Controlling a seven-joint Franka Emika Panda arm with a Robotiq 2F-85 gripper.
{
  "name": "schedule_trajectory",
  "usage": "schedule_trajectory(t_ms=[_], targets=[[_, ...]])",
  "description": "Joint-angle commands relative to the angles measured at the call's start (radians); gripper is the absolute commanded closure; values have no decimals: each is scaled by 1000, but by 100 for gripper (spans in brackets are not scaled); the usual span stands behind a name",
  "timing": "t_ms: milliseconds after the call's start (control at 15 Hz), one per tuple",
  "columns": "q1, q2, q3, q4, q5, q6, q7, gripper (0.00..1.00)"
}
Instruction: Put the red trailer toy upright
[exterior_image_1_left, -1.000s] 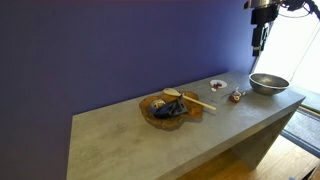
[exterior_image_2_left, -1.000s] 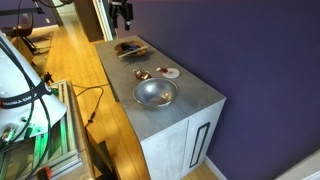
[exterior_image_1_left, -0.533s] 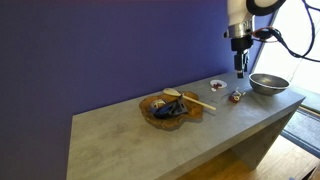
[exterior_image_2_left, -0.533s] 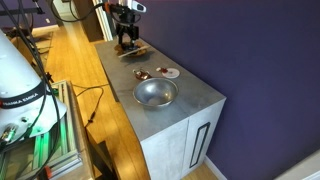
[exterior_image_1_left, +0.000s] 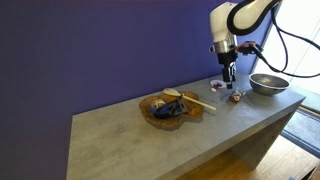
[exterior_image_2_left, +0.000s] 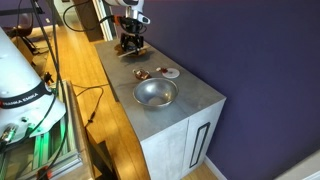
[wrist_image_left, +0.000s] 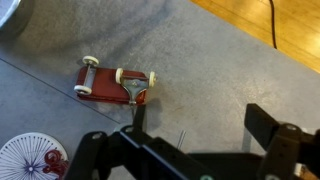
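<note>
The red trailer toy is next for my gripper, which should go to it and close on its grey triangular bar (exterior_image_1_left: 234, 98) (wrist_image_left: 133, 100), beside the wheels farther from the steel bowl.
The red trailer toy (wrist_image_left: 108, 84) is a tiny red oblong with white wheels and seems to lie flat on the grey counter. It shows in both exterior views (exterior_image_1_left: 236, 96) (exterior_image_2_left: 141, 74), between the steel bowl and the wooden tray. My gripper (wrist_image_left: 205, 125) is open and empty, and the toy sits just beyond its left finger in the wrist view. In both exterior views the gripper (exterior_image_1_left: 229, 76) (exterior_image_2_left: 130, 43) hangs a little above the counter, close to the toy and apart from it.
A steel bowl (exterior_image_1_left: 268, 83) (exterior_image_2_left: 155, 93) stands near the counter's end. A small round white dish (exterior_image_1_left: 217, 85) (exterior_image_2_left: 170, 72) (wrist_image_left: 28, 160) lies beside the toy. A wooden tray (exterior_image_1_left: 153, 113) with several items sits mid-counter. A purple wall runs behind; wooden floor lies below.
The arm has come down from high above the steel bowl and moved along the counter toward the toy and the dish. The gripper now hangs low near the toy.
</note>
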Motion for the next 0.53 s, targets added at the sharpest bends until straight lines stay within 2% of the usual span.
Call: schedule_trajectory(t_ms=[0,67,200,467], targets=[[7,5,-7,7,3,-2,-2,0],[6,5,-7,8,2,-2,-3,0],[27,49,-24,69,-41,-119,30,0],[40,127,-33,167,-109,-255,8,0]])
